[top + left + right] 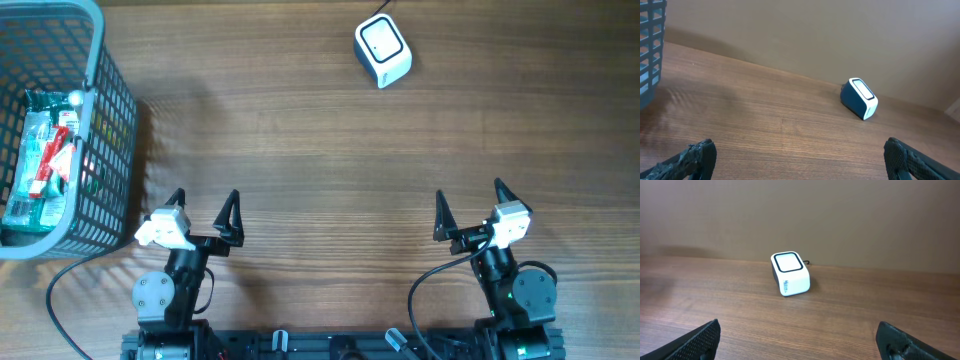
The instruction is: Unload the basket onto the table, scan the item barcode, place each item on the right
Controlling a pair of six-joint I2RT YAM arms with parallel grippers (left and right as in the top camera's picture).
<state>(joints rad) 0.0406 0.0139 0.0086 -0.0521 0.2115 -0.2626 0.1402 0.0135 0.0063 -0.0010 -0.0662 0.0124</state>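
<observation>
The robot's left gripper should close on the sides of the white-and-pink tissue pack (pixel 63 160) next to the red packet in the grey basket.
A white barcode scanner (pixel 382 50) with a dark-framed window sits at the far middle of the wooden table; it also shows as the scanner (pixel 859 98) and the scanner (pixel 789 273). The items (pixel 42 155), green and red packets, lie inside the grey basket (pixel 112 120) at the left. My left gripper (pixel 205 207) rests open near the front edge, just right of the basket, with nothing between its fingers (pixel 697 157). Over at the front right my right gripper (pixel 469 200) is open too, empty, well short of the scanner.
The basket's mesh wall (pixel 651 45) stands at the left edge of the left wrist view. A thin cable leaves the back of the scanner. Bare wood lies between both grippers and the scanner.
</observation>
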